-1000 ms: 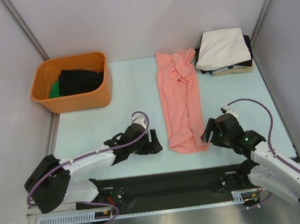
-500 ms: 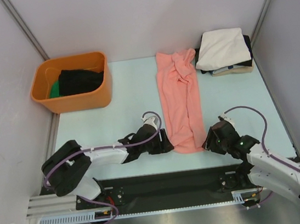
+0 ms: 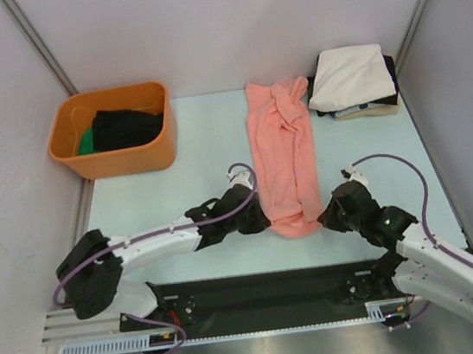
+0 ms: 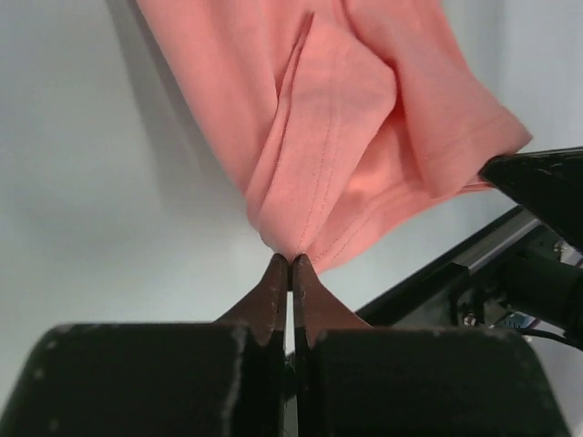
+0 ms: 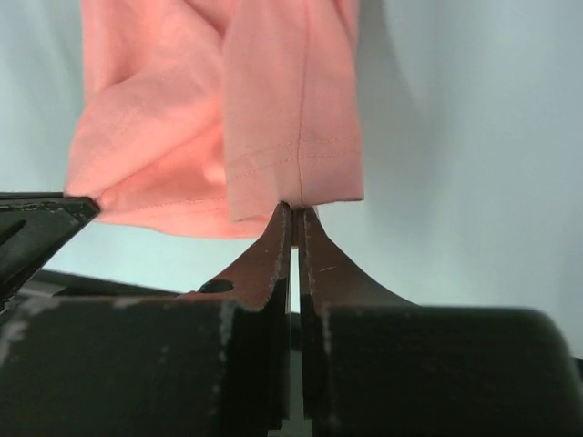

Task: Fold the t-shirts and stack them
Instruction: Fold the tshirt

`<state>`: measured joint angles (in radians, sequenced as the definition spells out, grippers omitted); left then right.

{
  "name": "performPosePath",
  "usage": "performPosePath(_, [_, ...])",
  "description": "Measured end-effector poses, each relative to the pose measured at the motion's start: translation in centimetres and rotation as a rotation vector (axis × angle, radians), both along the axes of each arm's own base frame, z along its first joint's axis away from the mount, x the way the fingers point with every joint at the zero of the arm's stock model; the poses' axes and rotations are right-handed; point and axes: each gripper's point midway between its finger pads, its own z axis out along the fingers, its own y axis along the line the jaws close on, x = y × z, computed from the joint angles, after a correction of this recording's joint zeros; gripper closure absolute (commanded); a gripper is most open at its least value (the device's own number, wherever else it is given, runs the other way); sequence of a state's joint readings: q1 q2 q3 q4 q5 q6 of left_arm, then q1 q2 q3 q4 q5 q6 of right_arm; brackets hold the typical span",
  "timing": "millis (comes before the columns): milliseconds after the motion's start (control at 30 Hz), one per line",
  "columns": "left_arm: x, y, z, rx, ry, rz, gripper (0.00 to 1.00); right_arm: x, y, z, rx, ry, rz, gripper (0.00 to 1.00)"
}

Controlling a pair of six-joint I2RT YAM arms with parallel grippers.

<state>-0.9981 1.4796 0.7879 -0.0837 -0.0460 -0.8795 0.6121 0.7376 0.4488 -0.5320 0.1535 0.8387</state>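
The pink t-shirt's hem bunches up narrow as my grippers hold it, so I will lay it flat and take its corners (image 5: 349, 188) farther apart before folding.
A salmon-pink t-shirt (image 3: 284, 153) lies folded into a long strip down the middle of the table, its hem end nearest the arms. My left gripper (image 3: 264, 219) is shut on the hem's near-left corner (image 4: 291, 250), the cloth pinched at the fingertips. On the other side my right gripper (image 3: 322, 215) is shut on the near-right corner of the hem (image 5: 296, 202). The pink t-shirt (image 4: 364, 118) fills the upper part of the left wrist view, and the same t-shirt (image 5: 228, 109) does so in the right wrist view. A stack of folded t-shirts (image 3: 353, 81), cream-white on top of black and tan, sits at the back right.
An orange tub (image 3: 113, 130) with dark and green cloth inside stands at the back left. Grey walls close in the pale table (image 3: 162, 204) on both sides and at the back. A black rail (image 3: 260, 292) runs along the near edge.
Both arms moved inward to the shirt's near end, and both grippers went from open to shut on the hem corners. The hem end has drawn slightly away from the near edge.
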Motion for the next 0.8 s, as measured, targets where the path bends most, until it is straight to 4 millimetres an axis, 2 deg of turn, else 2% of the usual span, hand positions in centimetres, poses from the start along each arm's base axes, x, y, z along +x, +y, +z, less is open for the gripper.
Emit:
performPosePath(67, [-0.2, 0.3, 2.3, -0.013, -0.036, 0.011, 1.00, -0.1, 0.7, 1.3, 0.008, -0.018, 0.019, 1.00])
performPosePath(133, [-0.6, 0.8, 4.1, -0.026, -0.063, 0.017, 1.00, -0.8, 1.1, 1.1, 0.002, -0.002, 0.036, 1.00])
performPosePath(200, [-1.3, 1.1, 4.7, -0.031, -0.067, 0.016, 1.00, -2.1, 1.3, 0.1, -0.014, 0.034, 0.053, 1.00])
performPosePath(267, [-2.3, 1.4, 4.1, -0.024, -0.055, 0.008, 0.97, -3.6, 1.4, -1.5, -0.035, 0.081, 0.069, 1.00])
performPosePath(333, [-3.9, 2.0, 2.0, 0.014, -0.020, -0.010, 0.71, -4.9, 1.2, -3.1, -0.060, 0.127, 0.081, 0.66])
performPosePath(367, [-4.9, 2.6, 0.6, 0.041, 0.007, -0.019, 0.64, -5.5, 1.2, -3.9, -0.073, 0.152, 0.082, 0.47])
performPosePath(433, [-7.0, 4.0, -2.3, 0.105, 0.068, -0.031, 0.47, -6.6, 0.9, -5.0, -0.109, 0.193, 0.086, 0.25])
performPosePath(467, [-7.9, 4.7, -3.6, 0.139, 0.094, -0.035, 0.38, -6.9, 0.8, -5.3, -0.130, 0.199, 0.086, 0.25])
performPosePath(533, [-9.1, 5.7, -5.0, 0.178, 0.129, -0.032, 0.33, -6.9, 1.4, -4.5, -0.129, 0.173, 0.101, 0.25])
performPosePath(633, [-9.5, 5.4, -4.3, 0.152, 0.121, -0.034, 0.30, -6.9, 1.5, -3.9, -0.132, 0.146, 0.100, 0.29])
performPosePath(700, [-9.6, 5.9, -4.4, 0.164, 0.121, -0.029, 0.29, -6.6, 1.3, -3.4, -0.123, 0.119, 0.083, 0.36])
performPosePath(800, [-9.6, 7.1, -3.8, 0.171, 0.106, -0.010, 0.28, -6.2, 1.0, -3.0, -0.112, 0.094, 0.058, 0.39])
